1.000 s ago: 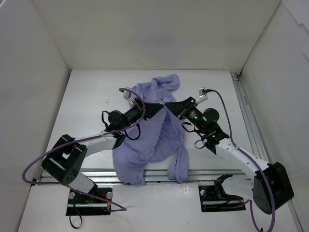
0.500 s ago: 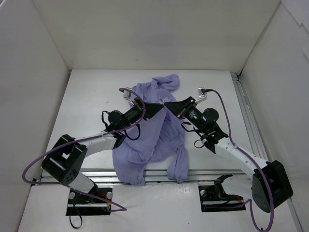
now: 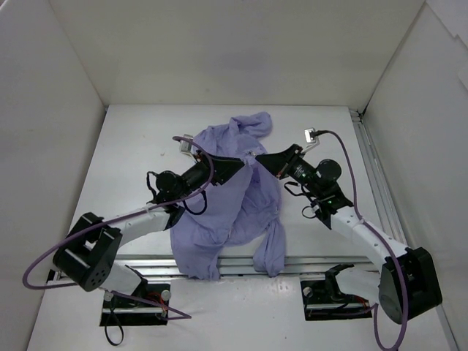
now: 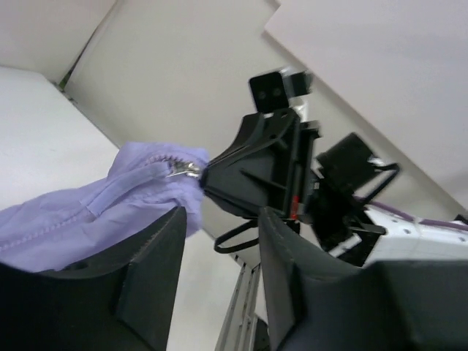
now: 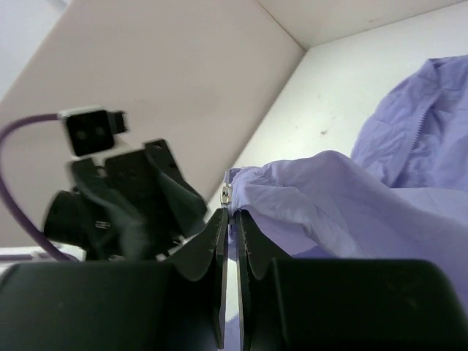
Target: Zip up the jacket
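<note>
The silver zipper slider sits outside the left gripper's fingers, against the right gripper's fingers, so the left gripper needs to turn and pinch the pull (image 4: pixel 191 172) from the front.
The lavender jacket (image 3: pixel 234 194) lies crumpled in the middle of the table, with two parts hanging over the front rail. My right gripper (image 3: pixel 257 158) is shut on a raised fold of the jacket (image 5: pixel 329 190), pinching the edge just below the silver zipper slider (image 5: pixel 227 195); its tips show in the right wrist view (image 5: pixel 234 217). My left gripper (image 3: pixel 241 162) faces it from the left, almost tip to tip. In the left wrist view it (image 4: pixel 219 263) is open with nothing between the jaws. The jacket (image 4: pixel 95 212) and the slider (image 4: pixel 186 170) lie beyond its left finger.
White walls enclose the table on three sides. A metal rail (image 3: pixel 373 183) runs along the right edge and another (image 3: pixel 322 257) along the front. Purple cables (image 3: pixel 344 157) loop off both arms.
Both arms have shifted, the left wrist to the left and the right forearm up and right. The tips are now slightly apart at the raised jacket fold, which the right gripper still holds.
</note>
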